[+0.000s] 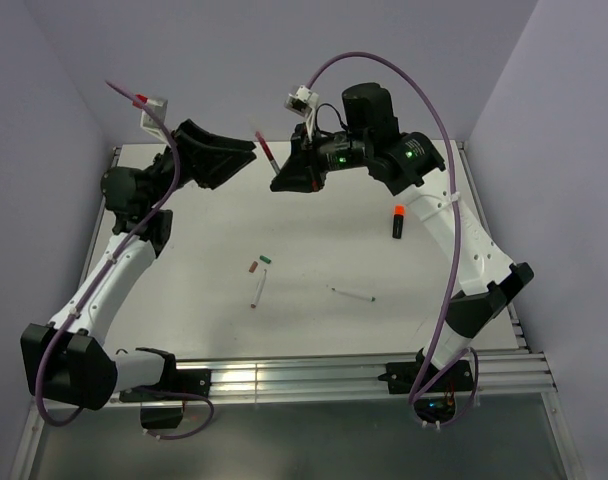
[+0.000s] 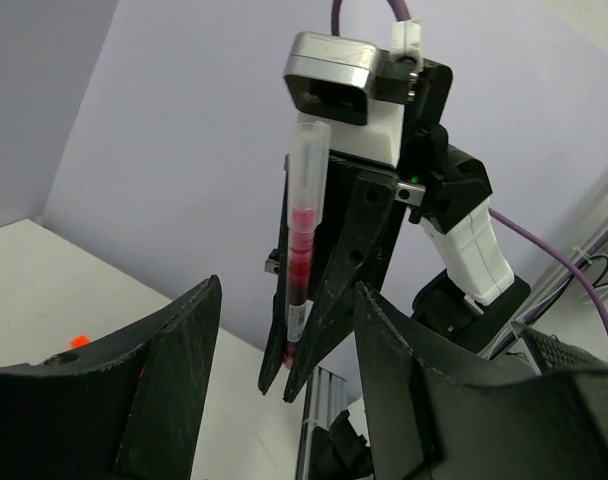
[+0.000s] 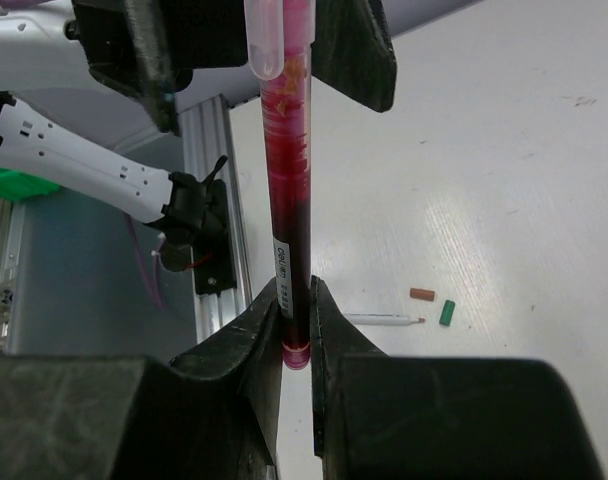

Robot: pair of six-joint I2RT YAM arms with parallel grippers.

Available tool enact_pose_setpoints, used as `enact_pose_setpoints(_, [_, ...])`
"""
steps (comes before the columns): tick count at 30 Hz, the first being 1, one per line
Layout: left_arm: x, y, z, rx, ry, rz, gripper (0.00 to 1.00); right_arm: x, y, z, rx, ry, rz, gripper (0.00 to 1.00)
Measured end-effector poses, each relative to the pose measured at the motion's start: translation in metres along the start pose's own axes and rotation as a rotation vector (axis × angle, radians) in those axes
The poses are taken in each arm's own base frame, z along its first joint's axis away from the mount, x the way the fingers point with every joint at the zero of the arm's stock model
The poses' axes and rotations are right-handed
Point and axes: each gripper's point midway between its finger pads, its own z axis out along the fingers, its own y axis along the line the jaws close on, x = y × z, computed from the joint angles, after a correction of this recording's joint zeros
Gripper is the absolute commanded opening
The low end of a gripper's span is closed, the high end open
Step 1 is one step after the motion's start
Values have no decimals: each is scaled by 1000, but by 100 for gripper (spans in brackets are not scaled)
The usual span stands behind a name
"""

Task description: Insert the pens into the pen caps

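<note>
My left gripper is open just beside the spot where the clear cap meets the dark red pen, so it should move up and pinch the clear cap's top end (image 2: 312, 130).
My right gripper (image 1: 280, 178) is shut on the thin dark red pen (image 1: 267, 150) and holds it upright, high above the table; the right wrist view shows the pen (image 3: 289, 200) pinched near its lower end. My left gripper (image 1: 239, 165) is open and empty, and faces the pen (image 2: 302, 250) from close by without touching it. On the table lie the brownish-red cap (image 1: 252, 267), the green cap (image 1: 265, 258), a white pen (image 1: 258, 290), a second white pen (image 1: 352, 294) and the black marker with an orange end (image 1: 397, 222). No separate orange cap shows.
The table (image 1: 184, 310) has a metal rail along its near edge (image 1: 314, 375) and lilac walls on three sides. The caps (image 3: 421, 294) and a white pen (image 3: 384, 320) lie near the table's middle, below both raised grippers.
</note>
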Motion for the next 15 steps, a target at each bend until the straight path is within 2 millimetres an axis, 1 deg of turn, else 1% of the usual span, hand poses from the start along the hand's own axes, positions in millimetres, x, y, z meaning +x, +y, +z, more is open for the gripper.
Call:
enact_pose_setpoints(3, [-6, -13, -1, 21, 5, 44, 63, 0, 5, 0, -29, -1, -3, 0])
enact_pose_setpoints(9, [-38, -42, 4, 73, -35, 147, 65, 1, 13, 1, -81, 1, -12, 0])
enact_pose_setpoints(12, [-43, -50, 5, 93, -45, 172, 66, 7, 16, 3, -101, 11, -13, 0])
enact_pose_setpoints(15, [-44, -47, 6, 93, -46, 170, 66, 13, 18, 6, -117, 23, -8, 0])
